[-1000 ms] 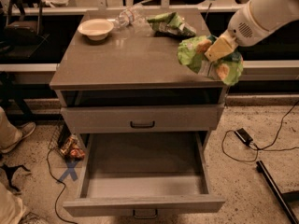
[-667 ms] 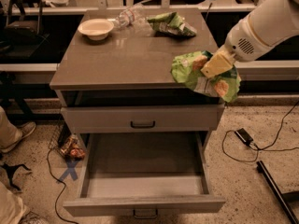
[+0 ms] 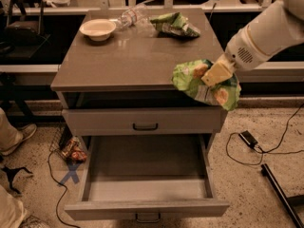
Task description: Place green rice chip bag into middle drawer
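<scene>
Next, I let go of the green rice chip bag with my gripper near the centre of the open middle drawer's bare bottom [image 3: 147, 175].
My gripper [image 3: 212, 75] is shut on the green rice chip bag [image 3: 202, 83], a bright green glossy bag with yellow-orange patches. It holds the bag in the air at the front right corner of the cabinet top, above the drawers. The middle drawer [image 3: 147, 183] is pulled wide open below, with a bare flat floor and a front panel with a small dark handle. The drawer above it [image 3: 145, 121] is shut. My white arm [image 3: 266, 32] comes in from the upper right.
On the cabinet top [image 3: 123, 61] stand a white bowl [image 3: 98, 29], a clear plastic bottle [image 3: 128, 18] lying down, and a smaller darker green bag [image 3: 175, 24] at the back. Cables [image 3: 251, 144] lie on the floor at right. A person's shoe [image 3: 19, 137] is at left.
My gripper has carried the green bag down and to the left, from over the right side of the top toward its front edge, lower over the drawers.
</scene>
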